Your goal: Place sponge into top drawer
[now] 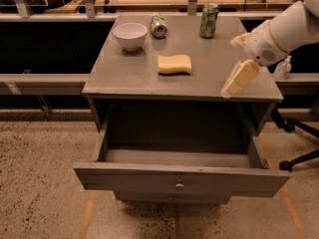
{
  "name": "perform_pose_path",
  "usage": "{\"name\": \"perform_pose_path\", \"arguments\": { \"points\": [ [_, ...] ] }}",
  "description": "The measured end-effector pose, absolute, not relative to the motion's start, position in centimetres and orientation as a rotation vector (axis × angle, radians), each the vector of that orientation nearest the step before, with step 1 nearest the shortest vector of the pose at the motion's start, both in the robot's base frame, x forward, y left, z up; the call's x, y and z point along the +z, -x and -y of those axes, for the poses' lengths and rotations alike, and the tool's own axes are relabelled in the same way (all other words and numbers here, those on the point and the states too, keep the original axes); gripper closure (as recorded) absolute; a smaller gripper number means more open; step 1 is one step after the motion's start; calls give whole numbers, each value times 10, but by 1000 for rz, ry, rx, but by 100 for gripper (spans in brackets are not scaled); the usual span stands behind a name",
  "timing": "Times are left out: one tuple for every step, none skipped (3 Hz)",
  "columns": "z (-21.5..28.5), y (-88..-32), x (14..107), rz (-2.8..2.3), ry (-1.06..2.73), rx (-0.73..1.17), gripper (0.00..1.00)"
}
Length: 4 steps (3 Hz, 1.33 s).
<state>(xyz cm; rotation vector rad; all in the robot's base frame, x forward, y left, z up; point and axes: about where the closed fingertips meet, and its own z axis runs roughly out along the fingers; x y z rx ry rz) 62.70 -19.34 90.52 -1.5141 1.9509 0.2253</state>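
Note:
Next, I close my gripper on the end (pixel 186 63) of the pale yellow sponge farther from the white bowl.
The pale yellow sponge (pixel 174 64) lies flat on the grey cabinet top (pixel 124 76), near its middle. The top drawer (pixel 179 178) is pulled out wide below it, its inside showing bare, with a small round knob on its front. My gripper (pixel 234 83) hangs from the white arm at the right, above the cabinet top's right front part, to the right of the sponge and apart from it. It holds nothing that I can see.
A white bowl (pixel 130 35) stands at the back left of the top. A can on its side (pixel 158 26) and an upright green can (pixel 209 20) stand at the back. A small white bottle (pixel 282 68) is at the right, chair legs (pixel 299 158) on the floor.

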Motion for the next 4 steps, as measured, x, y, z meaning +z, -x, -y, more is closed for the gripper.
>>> {"name": "perform_pose_path", "arguments": {
  "points": [
    [174, -656, 897, -1940, 1437, 319, 0],
    [154, -689, 885, -1939, 1360, 440, 0],
    [130, -715, 871, -1913, 1329, 547, 0],
    [109, -734, 862, -1875, 1326, 607, 0]
  ]
}}
